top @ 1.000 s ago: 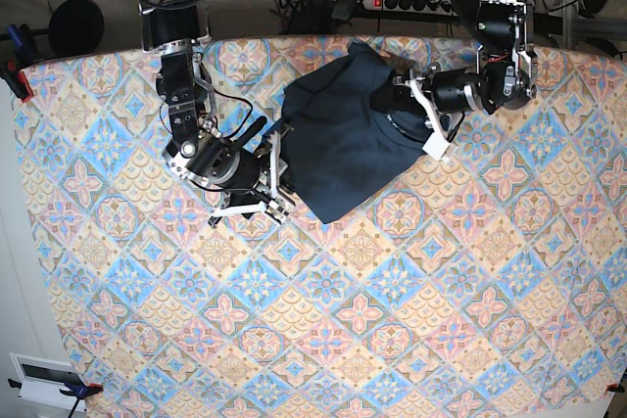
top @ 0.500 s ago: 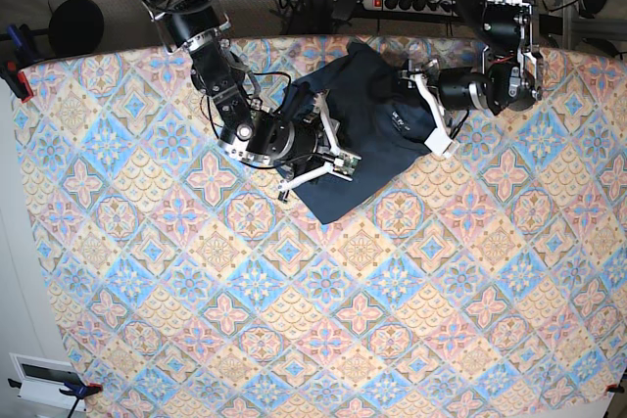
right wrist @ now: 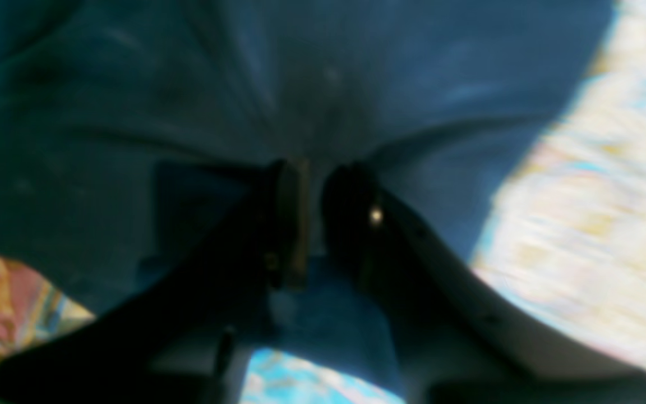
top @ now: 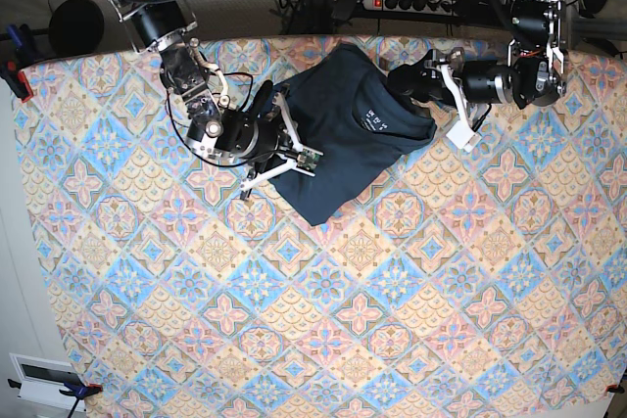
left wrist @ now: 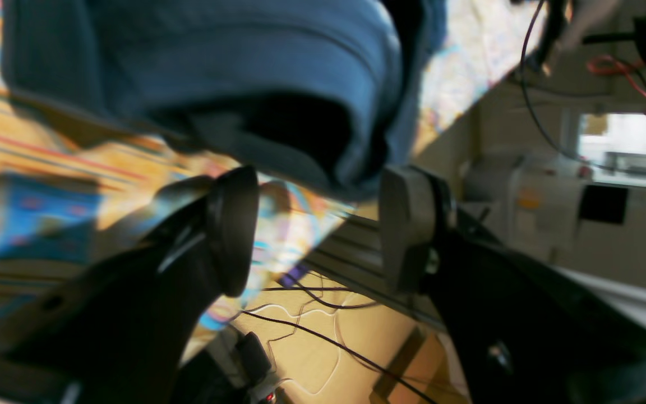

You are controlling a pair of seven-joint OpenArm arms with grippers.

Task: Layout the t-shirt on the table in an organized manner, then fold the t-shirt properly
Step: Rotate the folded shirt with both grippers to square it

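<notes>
The robot's left gripper will next move to the t-shirt's near corner (top: 344, 51), near the table edge closest to the robot, and close there.
The dark navy t-shirt (top: 343, 144) lies bunched at the middle of the table edge closest to the robot, with a small white label (top: 372, 117) showing. My right gripper (top: 299, 139) is at the shirt's left edge. In the blurred right wrist view its fingers (right wrist: 289, 219) are pinched on a fold of the t-shirt (right wrist: 244, 95). My left gripper (top: 404, 80) is at the shirt's right corner in the base view. In the left wrist view it (left wrist: 320, 224) is open, and a rolled edge of the t-shirt (left wrist: 233, 73) hangs just above the gap between the fingers (left wrist: 233, 230).
The table edge closest to the robot runs just behind the shirt in the base view. A power strip (top: 402, 2) and cables lie beyond it. A red clamp (top: 17, 78) holds the cloth at the left edge. A white box (top: 44, 376) sits at the left corner of the base view, on the side farthest from the robot.
My right gripper swung in onto the shirt's left side, then pulled back left with cloth. The shirt bunched narrower and its label came into view. My left arm drew back toward the right.
</notes>
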